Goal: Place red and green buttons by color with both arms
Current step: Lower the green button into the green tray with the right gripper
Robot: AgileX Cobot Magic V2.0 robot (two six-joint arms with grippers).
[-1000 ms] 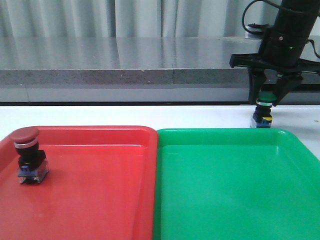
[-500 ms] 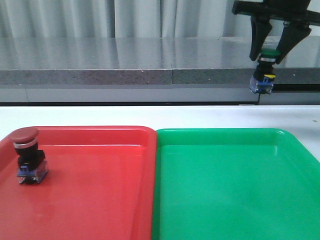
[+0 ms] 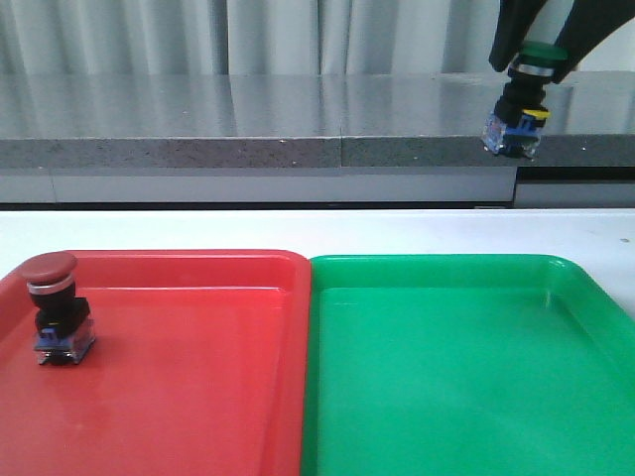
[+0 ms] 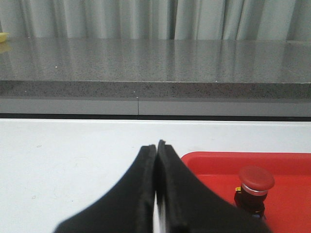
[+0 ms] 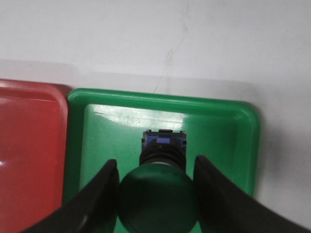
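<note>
My right gripper needs to stand the green button in the green tray's back half point(image 3: 507, 347) point(image 5: 171, 158), away from the red tray. The green button now hangs high above that tray.
The red button point(image 3: 57, 307) stands upright at the left of the red tray point(image 3: 198, 377); it also shows in the left wrist view point(image 4: 253, 188). My left gripper point(image 4: 157, 145) is shut and empty over the white table, beside the red tray's corner point(image 4: 194, 160). My right gripper point(image 3: 534, 50) is at the top right of the front view, shut on the green button point(image 3: 524, 94) by its cap, high in the air. In the right wrist view the green button point(image 5: 159, 194) hangs between the fingers point(image 5: 99, 194) above the green tray point(image 5: 218, 145).
The green tray point(image 3: 456, 377) lies right of the red tray, touching it. A grey stone ledge point(image 3: 248, 129) runs along the back, with curtains behind. White table point(image 3: 298, 230) lies beyond the trays.
My right gripper has lifted the green button off the table behind the green tray, up and slightly nearer. The red button has not moved.
</note>
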